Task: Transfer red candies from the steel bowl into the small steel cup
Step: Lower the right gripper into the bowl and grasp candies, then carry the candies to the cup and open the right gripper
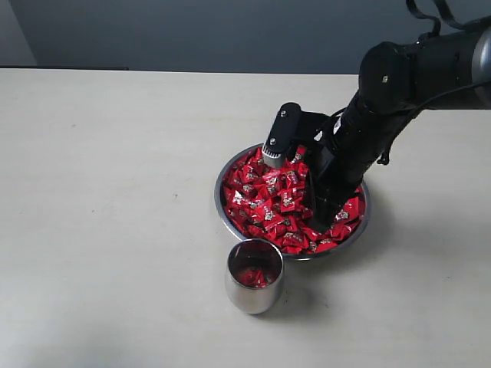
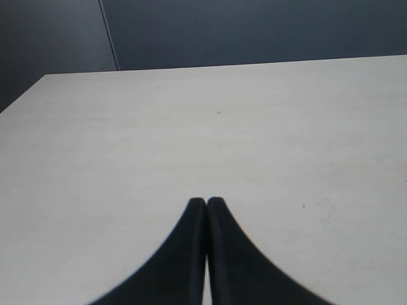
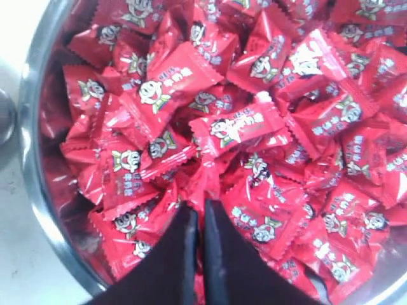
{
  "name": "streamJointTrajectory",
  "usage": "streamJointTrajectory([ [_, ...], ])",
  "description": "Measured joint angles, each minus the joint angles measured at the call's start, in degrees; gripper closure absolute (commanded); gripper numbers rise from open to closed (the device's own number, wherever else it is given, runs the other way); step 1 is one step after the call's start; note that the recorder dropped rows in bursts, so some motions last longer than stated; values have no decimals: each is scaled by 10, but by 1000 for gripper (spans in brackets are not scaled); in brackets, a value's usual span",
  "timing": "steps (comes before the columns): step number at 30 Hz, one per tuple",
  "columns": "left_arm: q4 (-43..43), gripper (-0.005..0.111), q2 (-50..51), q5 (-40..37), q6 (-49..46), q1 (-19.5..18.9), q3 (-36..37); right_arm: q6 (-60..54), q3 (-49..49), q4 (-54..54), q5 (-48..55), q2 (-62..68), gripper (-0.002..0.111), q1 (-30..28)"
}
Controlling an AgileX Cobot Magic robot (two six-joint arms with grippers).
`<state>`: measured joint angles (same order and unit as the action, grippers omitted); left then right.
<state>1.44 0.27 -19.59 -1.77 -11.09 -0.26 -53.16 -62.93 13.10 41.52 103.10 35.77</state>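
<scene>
My right gripper has the red candy. It will let go of it on top of the few candies (image 1: 258,272) inside the small steel cup.
The steel bowl (image 1: 219,201) sits at mid-table, heaped with red candies (image 1: 265,203). My right gripper (image 1: 320,221) reaches down into the heap on the bowl's right side. Seen from the right wrist, that gripper (image 3: 200,206) is shut, with a pinch of a red candy wrapper (image 3: 202,187) between its tips, and more red candies (image 3: 235,124) fill the bowl (image 3: 28,127) around it. The small steel cup (image 1: 249,295) stands upright just in front of the bowl with a few red candies (image 1: 253,274) inside. My left gripper (image 2: 205,202) is shut, empty, over bare table.
A pale tabletop (image 1: 107,192) spreads wide to the left and front of the bowl. A dark wall (image 1: 230,31) runs behind the table's far edge. The right arm (image 1: 399,84) slants in from the upper right, over the bowl.
</scene>
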Motion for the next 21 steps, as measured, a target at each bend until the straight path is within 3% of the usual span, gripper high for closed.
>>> streamJointTrajectory([
  [8, 0, 106, 0, 0, 0, 0, 0, 62, 0, -33, 14, -32, 109, 0],
  [21, 0, 106, 0, 0, 0, 0, 0, 69, 0, 128, 60, -161, 109, -1],
])
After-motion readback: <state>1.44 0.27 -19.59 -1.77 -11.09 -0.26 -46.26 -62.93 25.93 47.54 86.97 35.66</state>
